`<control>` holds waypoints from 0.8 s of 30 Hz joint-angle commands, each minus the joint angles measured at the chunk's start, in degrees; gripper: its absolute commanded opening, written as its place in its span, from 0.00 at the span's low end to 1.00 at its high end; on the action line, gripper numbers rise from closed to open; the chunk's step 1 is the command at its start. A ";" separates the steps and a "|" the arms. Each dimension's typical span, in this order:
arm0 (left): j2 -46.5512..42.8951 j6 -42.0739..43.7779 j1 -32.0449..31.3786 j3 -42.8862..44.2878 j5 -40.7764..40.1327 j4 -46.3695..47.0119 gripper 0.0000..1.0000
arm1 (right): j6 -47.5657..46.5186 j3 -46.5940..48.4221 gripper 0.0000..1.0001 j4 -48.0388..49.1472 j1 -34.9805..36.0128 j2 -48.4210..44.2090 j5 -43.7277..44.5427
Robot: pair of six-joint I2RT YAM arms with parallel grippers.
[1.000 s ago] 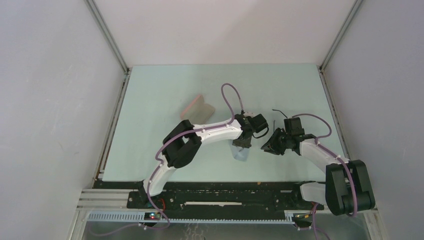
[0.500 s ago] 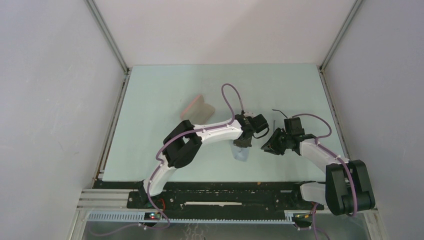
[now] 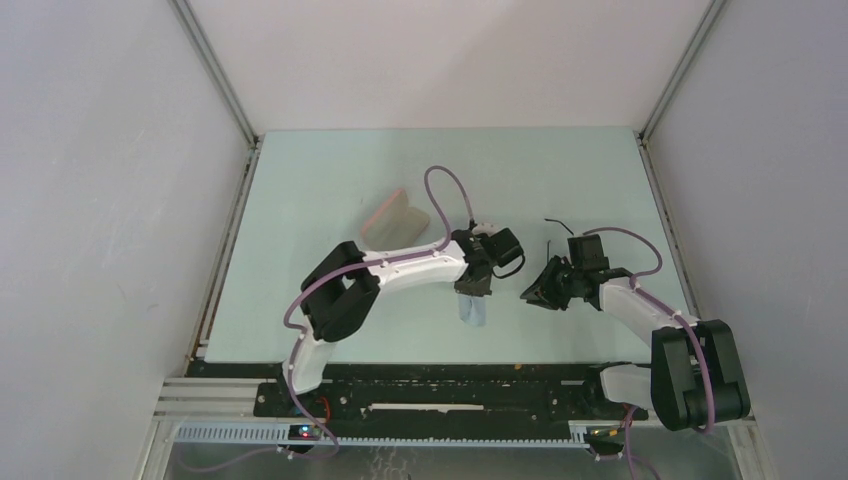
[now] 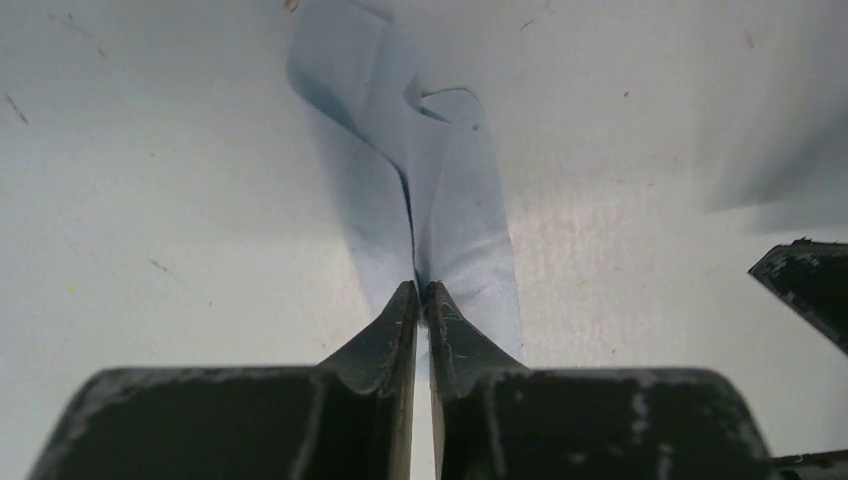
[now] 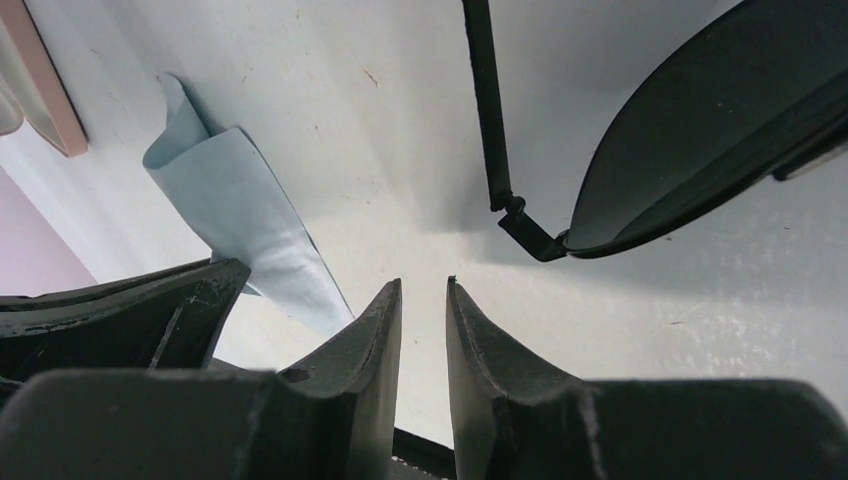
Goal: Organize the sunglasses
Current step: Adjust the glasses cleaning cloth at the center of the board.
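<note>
I am pinching the grey-blue cloth (image 4: 362, 225) with my left gripper where the cloth's flaps meet, but the cloth is still folded up narrow, so next I should let go of it and leave it to my right gripper to take an edge and spread the cloth out.
The sunglasses (image 5: 700, 130) lie on the table beyond and to the right of my right gripper (image 5: 424, 285), one thin arm (image 5: 485, 100) stretched out. From above only that thin arm (image 3: 553, 226) shows plainly. My right gripper (image 3: 528, 293) is narrowly open, with nothing between its fingers. My left gripper (image 4: 421, 287) is shut on the top fold of the grey-blue cloth (image 4: 440, 190), which lies on the table beneath it. From above, the left gripper (image 3: 470, 292) is just left of the right one, over the cloth (image 3: 472, 312).
The salmon-pink case (image 3: 395, 220) lies open at the back left of the left arm, its edge also showing in the right wrist view (image 5: 45, 90). Pale walls and metal rails (image 3: 225, 260) close in the table on three sides.
My left gripper has closed on the cloth and shifted a little to the left with it; the cloth is now gathered narrower. The right arm has not moved.
</note>
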 commanded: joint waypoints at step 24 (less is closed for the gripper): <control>-9.34 -2.79 2.00 -10.59 2.93 9.82 0.31 | 0.31 0.06 0.31 1.85 1.75 0.21 -1.12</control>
